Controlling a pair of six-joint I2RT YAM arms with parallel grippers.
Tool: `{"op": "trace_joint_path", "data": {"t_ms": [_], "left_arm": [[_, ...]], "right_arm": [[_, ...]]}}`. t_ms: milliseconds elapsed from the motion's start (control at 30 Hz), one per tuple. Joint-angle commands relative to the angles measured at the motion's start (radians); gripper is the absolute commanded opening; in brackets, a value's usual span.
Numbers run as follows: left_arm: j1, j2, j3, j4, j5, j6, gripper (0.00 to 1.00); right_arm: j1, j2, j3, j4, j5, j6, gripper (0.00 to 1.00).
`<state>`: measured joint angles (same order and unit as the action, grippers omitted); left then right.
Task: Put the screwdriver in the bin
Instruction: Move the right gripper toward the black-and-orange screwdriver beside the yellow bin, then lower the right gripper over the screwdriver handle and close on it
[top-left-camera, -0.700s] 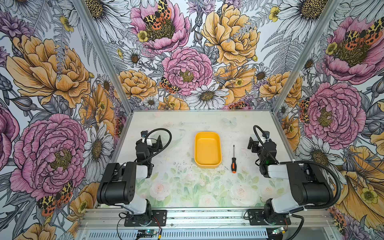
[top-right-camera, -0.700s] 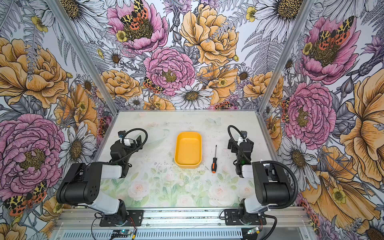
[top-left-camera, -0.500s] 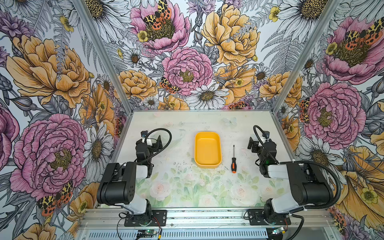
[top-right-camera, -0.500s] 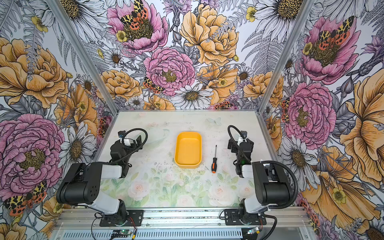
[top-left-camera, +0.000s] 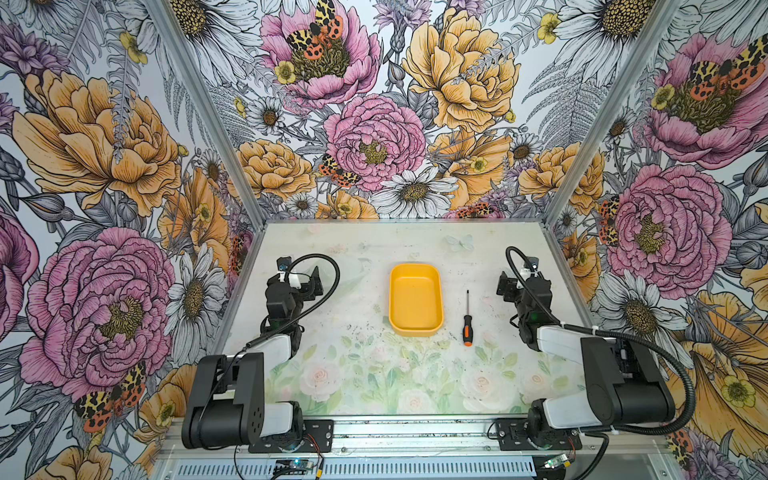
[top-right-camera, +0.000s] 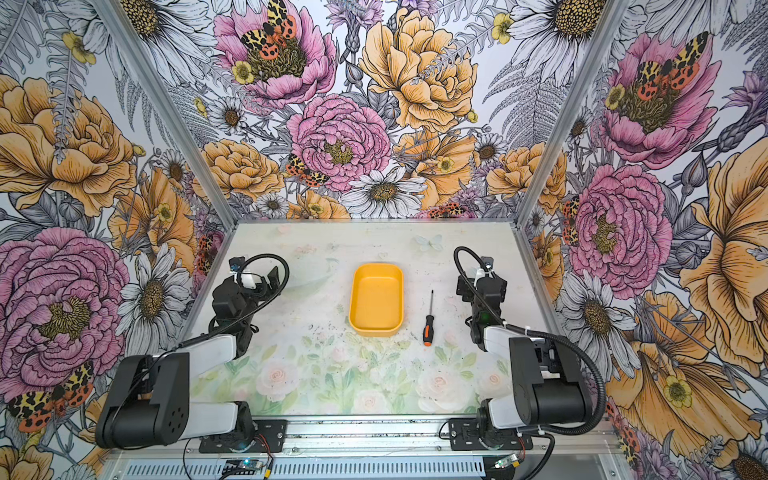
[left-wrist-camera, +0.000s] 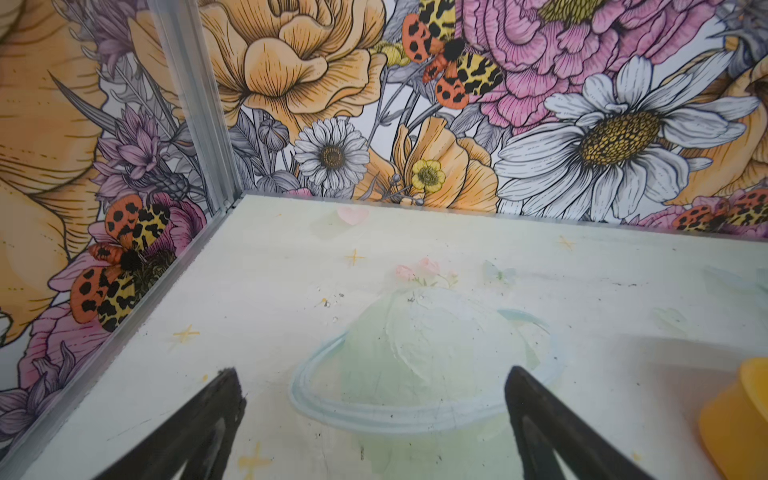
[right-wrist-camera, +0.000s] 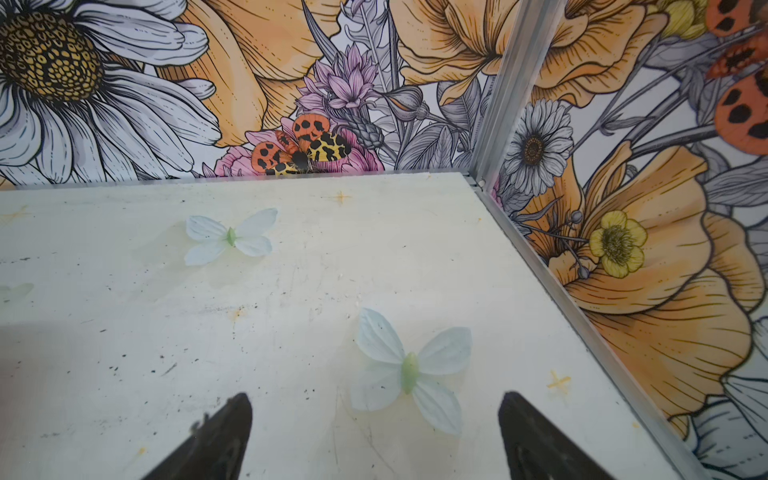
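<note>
Next, my right gripper grabs the screwdriver by the middle of its black-and-orange handle (top-left-camera: 467, 330).
The yellow-orange bin (top-left-camera: 415, 300) (top-right-camera: 377, 301) lies empty at the middle of the table. Just to its right lies the screwdriver (top-left-camera: 467, 323) (top-right-camera: 428, 323), thin shaft pointing away, black-and-orange handle nearer the front. My left gripper (top-left-camera: 309, 279) (left-wrist-camera: 372, 378) sits open at the left, well apart from the bin, whose corner (left-wrist-camera: 739, 419) shows at the edge of the left wrist view. My right gripper (top-left-camera: 505, 284) (right-wrist-camera: 374, 401) stands open at the right of the screwdriver, with nothing between its fingers. The screwdriver is out of both wrist views.
Floral walls with metal corner posts (top-left-camera: 561, 199) close the table on three sides. The tabletop (top-left-camera: 374, 374) carries printed flowers and butterflies (right-wrist-camera: 409, 370). Both arm bases (top-left-camera: 232, 399) stand on the front rail.
</note>
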<state>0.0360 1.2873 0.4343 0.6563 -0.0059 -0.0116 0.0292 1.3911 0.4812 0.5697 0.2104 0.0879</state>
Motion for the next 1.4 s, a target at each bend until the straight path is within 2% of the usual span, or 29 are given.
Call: {"op": "trace_joint_path", "data": {"t_ms": [0,67,167,300,400,600,933,1200,1367], "left_arm": [[-0.013,-0.096,0.062,-0.187,0.053,-0.031,0.99],[-0.029,-0.136,0.086,-0.265,0.066,-0.058,0.99],[-0.065,-0.177,0.094,-0.319,0.14,-0.084,0.99],[-0.141,-0.211,0.1,-0.4,0.149,-0.118,0.99],[-0.203,-0.214,0.088,-0.411,0.173,-0.169,0.99],[-0.311,-0.218,0.064,-0.438,0.037,-0.287,0.99],[-0.377,-0.195,0.021,-0.42,0.037,-0.338,0.99],[-0.407,-0.179,0.031,-0.428,0.041,-0.344,0.99],[-0.416,-0.189,0.035,-0.457,0.034,-0.338,0.99]], "right_arm": [[0.024,-0.113,0.086,-0.243,0.002,0.031,0.93],[0.032,-0.163,0.133,-0.396,-0.034,0.088,0.93],[0.045,-0.214,0.192,-0.595,-0.148,0.175,0.92],[0.079,-0.265,0.177,-0.674,-0.285,0.32,0.91],[0.126,-0.295,0.128,-0.681,-0.341,0.426,0.89],[0.222,-0.297,0.065,-0.723,-0.309,0.498,0.88],[0.36,-0.214,0.02,-0.75,-0.221,0.553,0.84],[0.408,-0.141,0.047,-0.76,-0.165,0.575,0.79],[0.421,-0.083,0.069,-0.768,-0.172,0.575,0.74]]}}
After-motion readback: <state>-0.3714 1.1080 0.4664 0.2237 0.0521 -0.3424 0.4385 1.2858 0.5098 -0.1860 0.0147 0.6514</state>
